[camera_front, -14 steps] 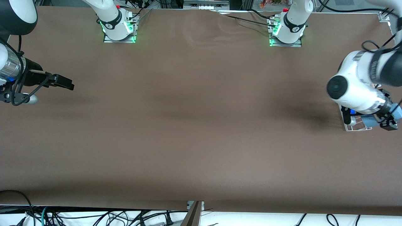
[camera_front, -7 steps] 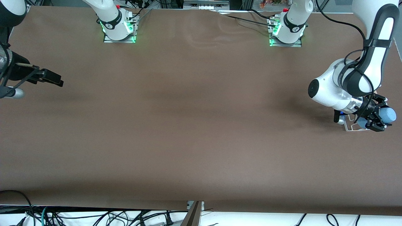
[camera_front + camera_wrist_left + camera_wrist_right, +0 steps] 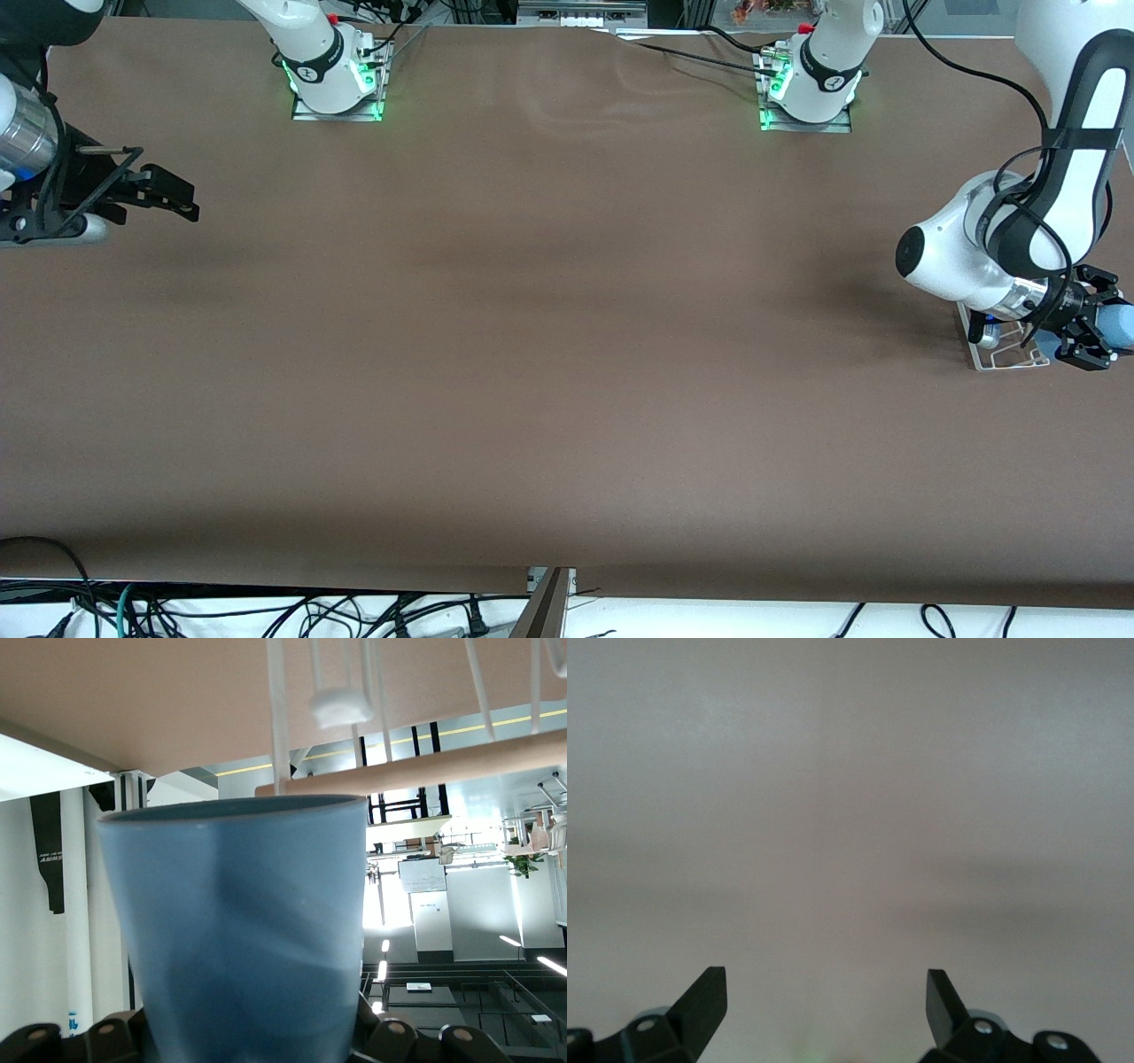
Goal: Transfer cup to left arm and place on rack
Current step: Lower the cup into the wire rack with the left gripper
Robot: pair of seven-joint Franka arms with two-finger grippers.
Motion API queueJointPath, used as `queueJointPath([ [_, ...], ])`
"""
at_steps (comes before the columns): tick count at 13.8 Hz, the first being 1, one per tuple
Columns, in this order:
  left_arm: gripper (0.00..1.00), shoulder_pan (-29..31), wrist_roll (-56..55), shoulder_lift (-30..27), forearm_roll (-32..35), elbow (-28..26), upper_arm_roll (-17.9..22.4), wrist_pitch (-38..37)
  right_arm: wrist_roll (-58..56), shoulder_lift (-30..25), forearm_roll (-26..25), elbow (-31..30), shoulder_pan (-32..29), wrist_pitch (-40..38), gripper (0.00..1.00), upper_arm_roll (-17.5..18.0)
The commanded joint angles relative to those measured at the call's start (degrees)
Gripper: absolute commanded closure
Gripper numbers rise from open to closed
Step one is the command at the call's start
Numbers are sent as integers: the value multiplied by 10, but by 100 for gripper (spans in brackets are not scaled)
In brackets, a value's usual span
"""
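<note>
My left gripper is going to release the light-blue cup, now held upside down just over the rack, on the rack's white wires (image 3: 1005,346) (image 3: 332,704) next to the pale wooden dowel.
My left gripper (image 3: 1097,326) is shut on the light-blue cup (image 3: 1122,326) and holds it upside down, just over the white wire rack (image 3: 1001,356) at the left arm's end of the table. In the left wrist view the cup (image 3: 239,930) fills the space between the fingers of the left gripper (image 3: 248,1041). The rack's white wire prongs (image 3: 279,718) and its pale wooden dowel (image 3: 425,771) lie close to the cup's rim. My right gripper (image 3: 173,190) is open and empty, up over the right arm's end of the table. In the right wrist view the right gripper (image 3: 824,992) has only bare table in front of it.
The brown table (image 3: 567,354) is bare between the two arms. The arm bases (image 3: 337,84) (image 3: 806,89) glow green along the table's edge farthest from the front camera. The rack stands close to the table's end edge. Cables (image 3: 354,611) hang below the edge nearest the front camera.
My left gripper has shifted with the cup toward the left arm's end of the table, over the rack. My right gripper has drawn back and shifted slightly.
</note>
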Motion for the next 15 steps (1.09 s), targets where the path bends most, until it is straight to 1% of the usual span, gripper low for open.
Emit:
queueJointPath([
  [1,100,2,-11,7,36,0,1,4,-13,-7,-9,-4,-14,13,1,13],
  [6,100,2,-14,20,51,-2,6,4,-13,-9,-5,-2,-6,7,0,17],
  [8,100,2,-14,22,59,-5,9,4,-7,-8,-4,0,-6,7,0,30],
  [11,100,2,-14,25,64,-11,13,4,-14,1,-1,13,-6,7,0,29],
  [13,100,1,-15,30,64,-10,13,4,-13,1,-5,27,7,6,0,32],
  [15,100,1,-16,37,63,-10,13,4,-13,1,-6,27,10,6,0,32],
])
